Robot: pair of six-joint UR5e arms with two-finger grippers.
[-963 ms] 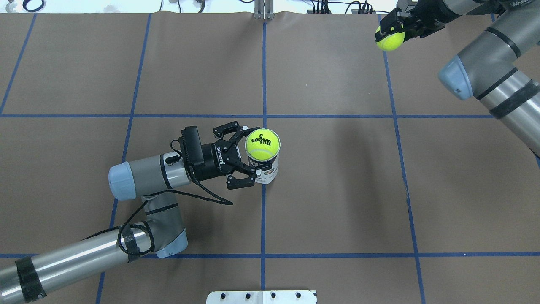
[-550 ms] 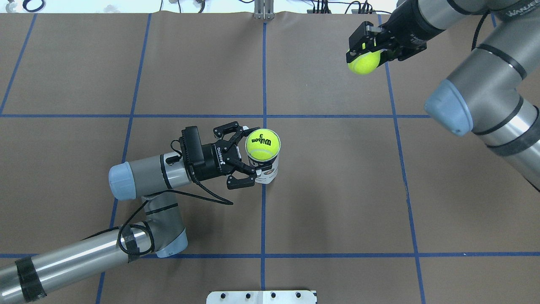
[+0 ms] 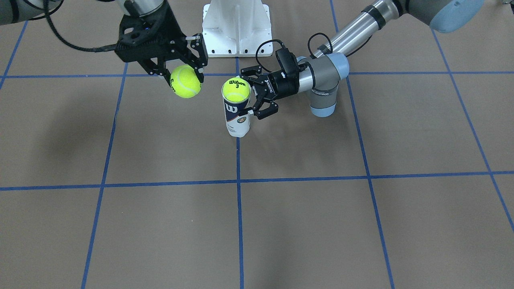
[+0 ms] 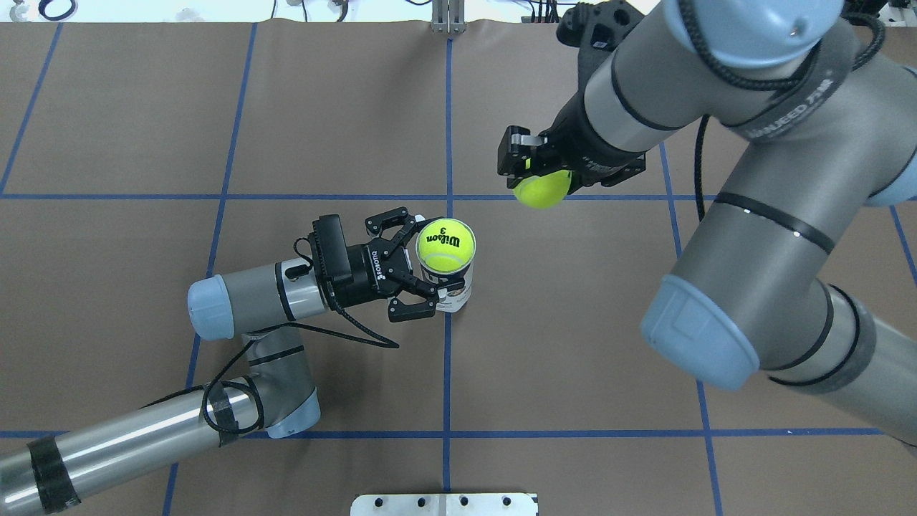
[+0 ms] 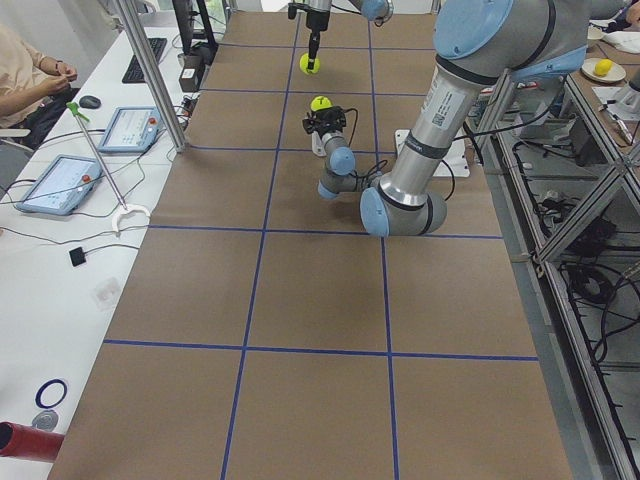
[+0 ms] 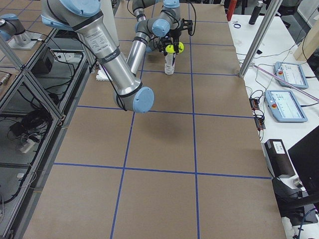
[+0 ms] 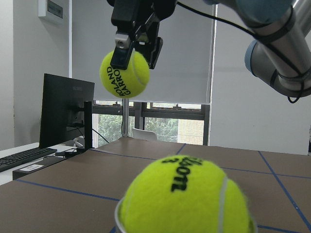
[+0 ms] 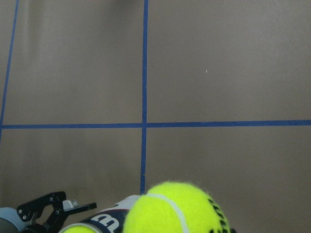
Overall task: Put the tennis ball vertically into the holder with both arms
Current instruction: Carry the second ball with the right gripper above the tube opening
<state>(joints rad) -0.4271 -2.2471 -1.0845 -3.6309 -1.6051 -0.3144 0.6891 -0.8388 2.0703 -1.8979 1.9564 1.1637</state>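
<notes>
Next, I release the tennis ball from my right gripper at the holder's open top [image 3: 236, 77] [image 8: 81, 228], above the seated ball.
The holder [image 4: 454, 292] is a clear can with a navy-and-white label [image 3: 234, 111], standing upright near the table's middle. A yellow tennis ball [image 4: 445, 244] marked "Wilson 3" sits in its open top, half out [image 3: 236, 89]. My left gripper [image 4: 433, 256] reaches in from the side and is open around the holder's body. My right gripper [image 4: 539, 180] is shut on a second tennis ball [image 4: 542, 190] and holds it in the air, off to the holder's far right side and higher [image 3: 185, 82]. The left wrist view shows that held ball [image 7: 125, 74] above and beyond the seated ball [image 7: 187, 196].
A white metal pedestal base [image 3: 237, 24] stands at the robot's edge of the table. Blue tape lines [image 4: 448, 358] grid the brown surface. My large right arm [image 4: 723, 236] spans the table's right half. Side tables with tablets [image 5: 60, 180] and a seated person [image 5: 25, 70] lie beyond.
My right arm has swung in from the far right corner, carrying its ball leftward and closer to the holder. The left gripper and the holder have stayed in place.
</notes>
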